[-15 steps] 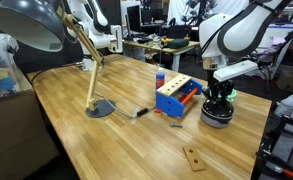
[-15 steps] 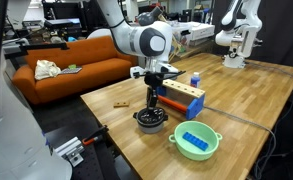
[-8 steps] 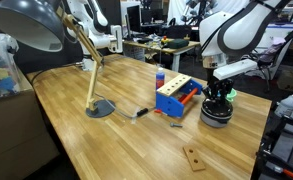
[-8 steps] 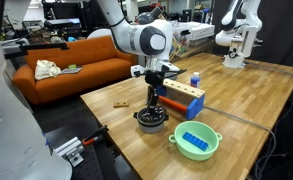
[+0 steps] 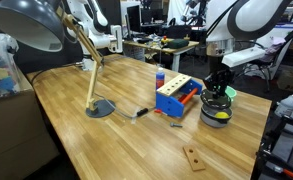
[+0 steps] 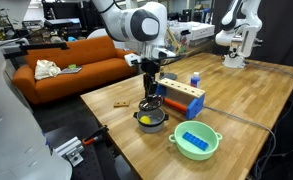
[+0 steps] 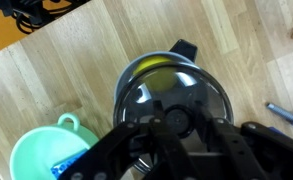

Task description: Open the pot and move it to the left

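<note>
Next, my gripper lets go of the lid on the bare tabletop point(image 5: 218, 146) point(image 7: 230, 28) between the pot and the near side of the small wooden piece.
The pot point(image 5: 216, 117) is small, round and grey, and stands on the wooden table next to the blue-and-orange box. It also shows in an exterior view point(image 6: 151, 121). It is uncovered and yellow shows inside. My gripper point(image 5: 218, 88) hangs right above it, shut on the knob of the round lid point(image 5: 218, 96) and holding it a little above the pot. In the wrist view the gripper point(image 7: 173, 124) clamps the knob of the glassy lid point(image 7: 201, 100). The pot's rim point(image 7: 156, 65) peeks out beyond it.
The blue-and-orange box point(image 5: 176, 97) point(image 6: 181, 100) stands close beside the pot. A green bowl point(image 6: 196, 142) point(image 7: 46, 150) holds a blue object. A desk lamp point(image 5: 98, 106), a bolt point(image 5: 141, 112) and a small wooden piece point(image 5: 194, 158) are on the table.
The gripper has risen with the lid, which was down on the pot before. The yellow object inside the pot now shows. The pot has not moved.
</note>
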### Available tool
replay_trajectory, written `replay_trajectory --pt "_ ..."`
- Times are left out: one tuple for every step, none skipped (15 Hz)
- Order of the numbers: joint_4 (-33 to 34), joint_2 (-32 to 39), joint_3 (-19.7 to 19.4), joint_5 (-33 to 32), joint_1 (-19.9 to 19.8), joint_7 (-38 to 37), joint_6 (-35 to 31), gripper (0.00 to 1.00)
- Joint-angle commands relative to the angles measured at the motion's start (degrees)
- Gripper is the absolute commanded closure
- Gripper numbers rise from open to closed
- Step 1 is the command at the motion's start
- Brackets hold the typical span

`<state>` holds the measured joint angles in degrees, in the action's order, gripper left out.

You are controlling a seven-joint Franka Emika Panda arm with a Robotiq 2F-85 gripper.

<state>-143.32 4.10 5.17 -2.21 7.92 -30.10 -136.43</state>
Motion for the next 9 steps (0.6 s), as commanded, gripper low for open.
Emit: replay_trajectory --pt "-1.88 -2.32 1.92 3.31 0.7 7.48 0.6 0.92" --pt "-2.1 -2.46 2.51 3.35 1.09 8.76 0.61 0.92" --pt "-1.99 -2.42 3.14 2.86 1.64 9.42 0.75 0.92" --pt "-1.88 -2.35 3.77 2.63 2.18 10.21 0.8 0.92" --pt "-1.73 -2.27 4.35 2.44 2.73 10.8 0.77 0.92" --pt "-1.5 -2.14 4.97 2.28 3.34 11.34 0.95 0.92" --pt "-1.28 -1.91 5.58 2.2 3.96 11.85 1.06 0.92" --pt "-1.22 -1.8 6.12 2.22 4.46 12.39 1.12 0.92" --pt "-1.18 -1.69 6.71 2.31 5.03 12.95 1.27 0.92"
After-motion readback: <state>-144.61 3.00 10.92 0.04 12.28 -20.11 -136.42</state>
